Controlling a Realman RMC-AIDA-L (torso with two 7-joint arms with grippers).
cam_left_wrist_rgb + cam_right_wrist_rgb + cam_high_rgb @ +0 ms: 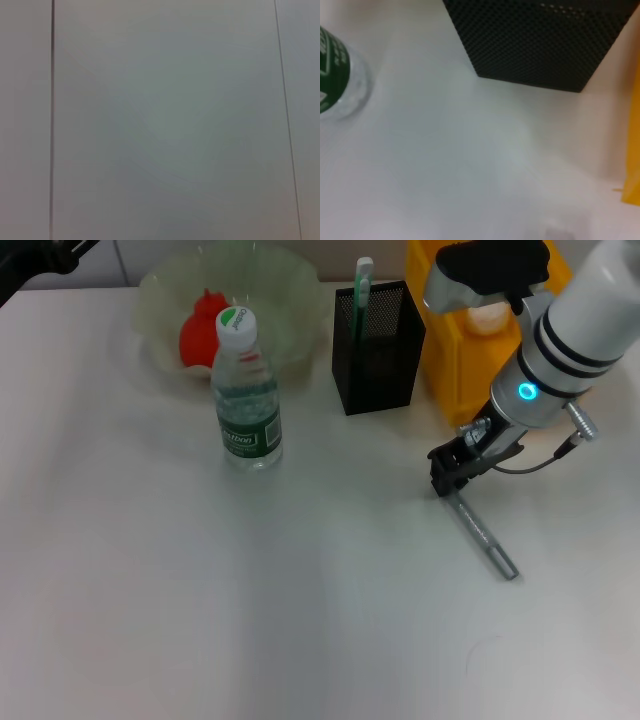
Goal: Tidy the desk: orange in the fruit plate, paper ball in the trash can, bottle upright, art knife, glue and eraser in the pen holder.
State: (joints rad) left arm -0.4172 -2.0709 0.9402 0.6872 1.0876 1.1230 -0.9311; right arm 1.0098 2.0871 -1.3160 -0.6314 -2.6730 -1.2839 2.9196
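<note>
My right gripper is to let go of the glue inside the pen holder [396, 310], beside the art knife, on the side toward the trash can.
My right gripper [447, 476] is down on the desk [200, 590], at the far end of the glue [487, 538], a slim grey stick lying flat in front of the trash can [445, 350]. The bottle [245, 400] stands upright, cap on top. In the pale green fruit plate [295, 300] lies the orange [203, 328]. The art knife [362, 285] sticks up out of the pen holder [378, 350]. A pale lump, the paper ball [488, 316], shows inside the trash can, partly behind my arm. The eraser is out of view. My left arm [45, 262] is parked at the far left corner.
The right wrist view shows the bottle [335, 75], the pen holder [540, 40] and a yellow edge of the trash can [632, 165]. The left wrist view shows only a plain grey panel. Bare white desk spreads across the near half.
</note>
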